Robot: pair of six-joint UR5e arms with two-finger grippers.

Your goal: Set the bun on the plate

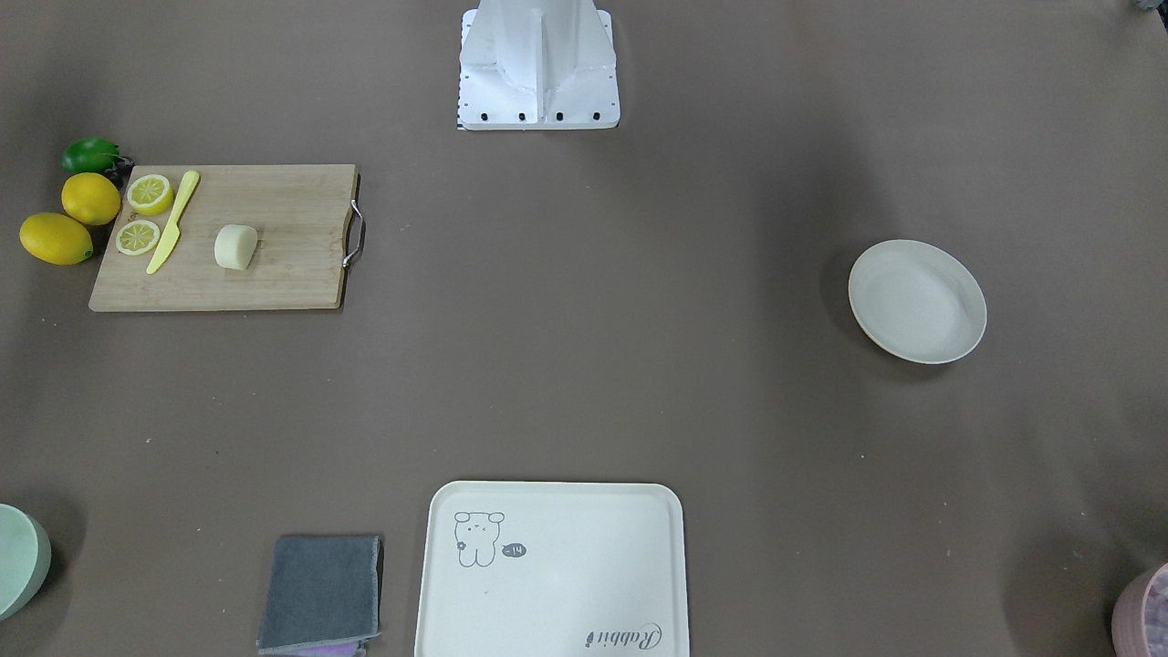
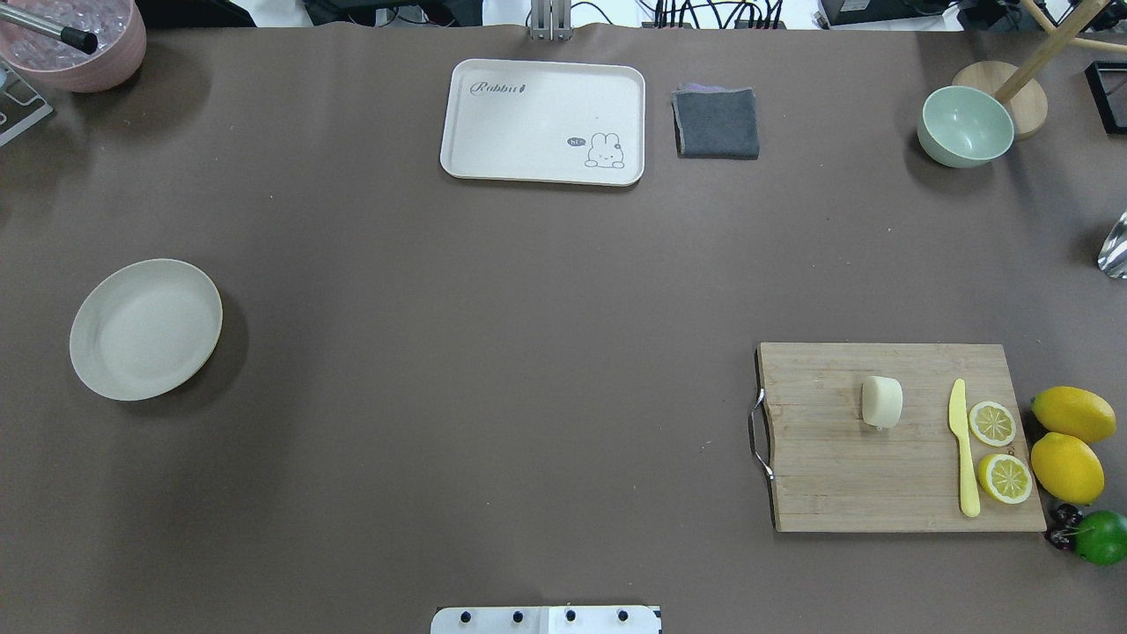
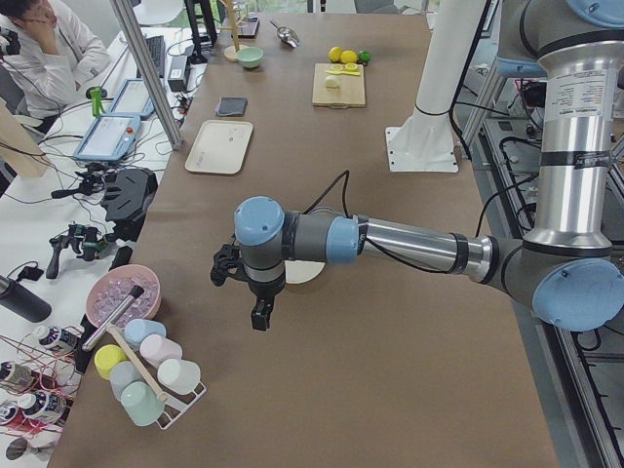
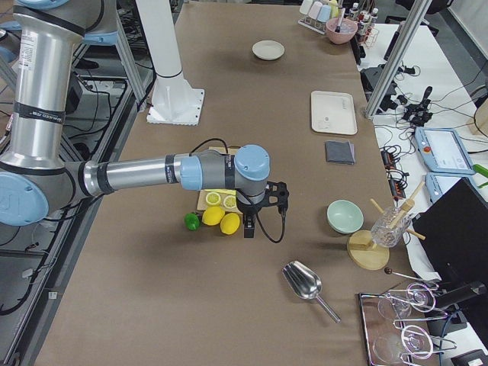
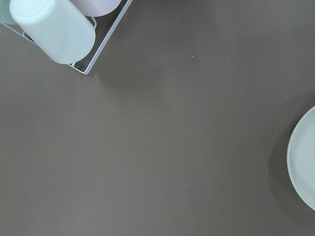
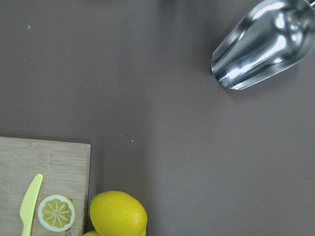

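Observation:
My left gripper should move to the off-white plate next and close on the plate's rim point(image 1: 983, 307) point(image 5: 288, 160), on the side farthest away from the cutting board.
The bun point(image 2: 882, 401), a small cream lump, lies on the wooden cutting board point(image 2: 828, 475) on the table's right side; it also shows as the bun point(image 1: 235, 246). The empty off-white plate point(image 2: 145, 328) sits far off at the left, its rim in the left wrist view as the plate point(image 5: 302, 167). My left gripper point(image 3: 258, 312) hangs above the table just beyond the plate's outer side, seen only from the side; I cannot tell its state. My right gripper point(image 4: 248, 227) hovers near the lemons beside the board; its state is equally unclear.
On the board lie a yellow knife point(image 2: 965, 449) and two lemon slices point(image 2: 993, 423); two lemons point(image 2: 1070, 440) and a lime point(image 2: 1101, 537) sit beside it. A rabbit-print tray point(image 2: 541, 123), grey cloth point(image 2: 716, 123), green bowl point(image 2: 964, 128), metal scoop point(image 6: 261, 44) and cup rack point(image 5: 54, 29) line the edges.

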